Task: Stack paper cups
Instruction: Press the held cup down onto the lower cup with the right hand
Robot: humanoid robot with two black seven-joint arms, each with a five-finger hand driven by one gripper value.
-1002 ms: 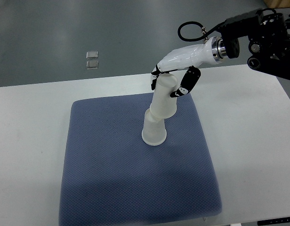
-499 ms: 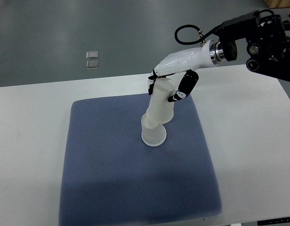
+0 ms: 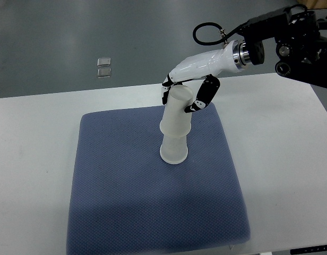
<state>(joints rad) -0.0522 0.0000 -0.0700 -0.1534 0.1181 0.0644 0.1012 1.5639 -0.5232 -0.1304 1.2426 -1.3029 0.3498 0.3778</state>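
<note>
I should use my right gripper to release the upper paper cup over the upside-down lower cup [image 3: 180, 119] that is on the blue-grey mat.
A white paper cup [image 3: 173, 150] stands upside down near the middle of the blue-grey mat [image 3: 126, 202]. A second inverted paper cup [image 3: 178, 114] sits over its top, leaning slightly toward the upper right. My right hand [image 3: 180, 96], white with black fingertips, reaches in from the upper right and is shut on the upper cup near its top end. The thumb [image 3: 201, 96] presses the cup's right side. The left arm does not show.
The mat lies on a white table [image 3: 280, 149] whose far edge runs behind the hand. Two small clear squares [image 3: 104, 67] lie on the grey floor beyond the table. The black arm and a cable loop [image 3: 206, 33] fill the upper right corner.
My right hand has moved left with the upper cup, bringing it more upright over the lower cup and further down onto it.
</note>
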